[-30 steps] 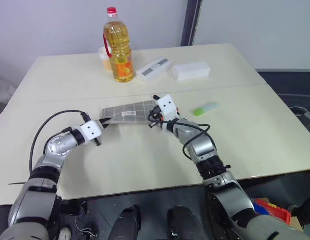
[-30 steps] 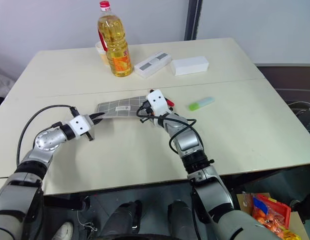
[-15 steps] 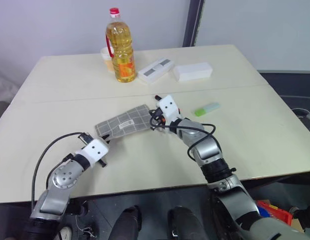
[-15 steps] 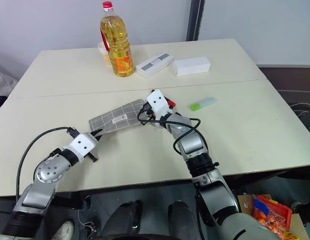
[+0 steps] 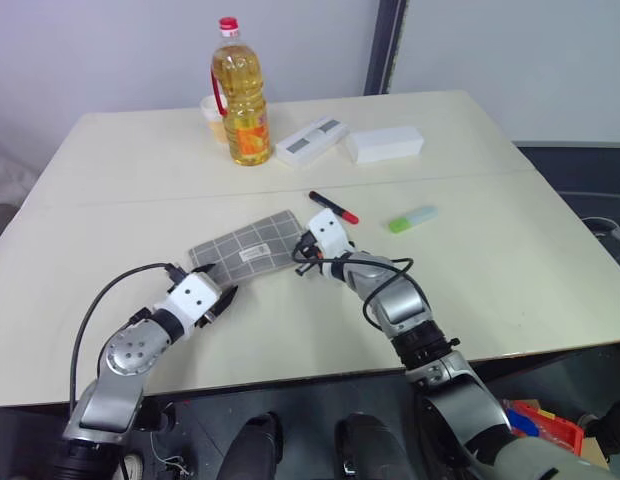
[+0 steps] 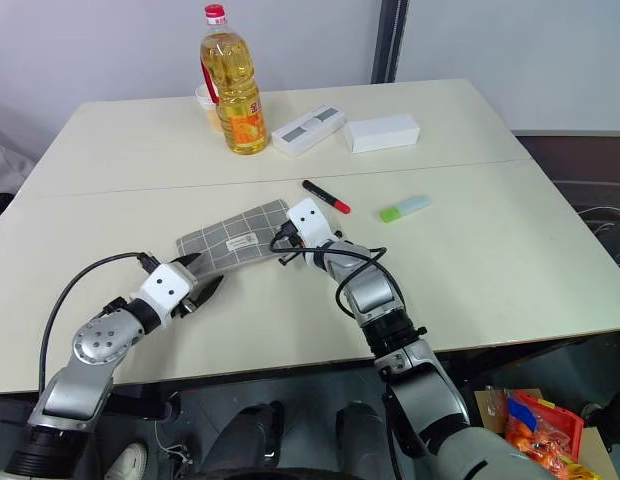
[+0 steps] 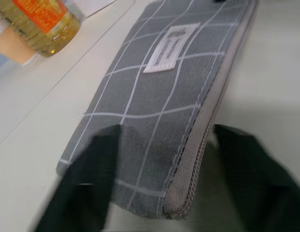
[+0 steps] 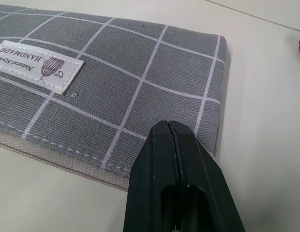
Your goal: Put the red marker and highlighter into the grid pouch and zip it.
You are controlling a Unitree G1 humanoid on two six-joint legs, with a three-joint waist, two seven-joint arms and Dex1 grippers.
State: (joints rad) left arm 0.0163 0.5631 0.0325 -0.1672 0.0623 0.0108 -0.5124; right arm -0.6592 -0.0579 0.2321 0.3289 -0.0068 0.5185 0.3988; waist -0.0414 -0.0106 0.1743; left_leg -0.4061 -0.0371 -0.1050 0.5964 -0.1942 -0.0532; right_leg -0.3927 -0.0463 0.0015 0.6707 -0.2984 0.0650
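The grid pouch is lying flat with its zipper edge low, so I need to pinch the pouch's corner [image 7: 175, 203] with my left gripper and tip the zipper up before I put the red marker in.
The grid pouch [image 5: 245, 248] lies flat on the table, label up, its zipper edge [image 7: 201, 145] toward me. My left gripper [image 5: 220, 297] is open at the pouch's left end, with one finger [image 7: 87, 193] on each side of the corner and nothing gripped. My right gripper [image 5: 302, 251] is shut at the pouch's right end, its tips [image 8: 169, 133] over the fabric near the zipper-side corner, with nothing visible between them. The red marker [image 5: 333, 207] lies just behind the right gripper. The highlighter [image 5: 410, 219] lies further to the right.
An oil bottle [image 5: 243, 95] with a small cup beside it stands at the back of the table. Two white boxes [image 5: 310, 139] [image 5: 384, 144] lie to its right. A seam [image 5: 140, 196] crosses the tabletop behind the pouch.
The pouch, held up between both grippers a second ago, now lies flat on the table. My left gripper has let go, opened and pulled back toward me. My right hand has sunk, uncovering the marker.
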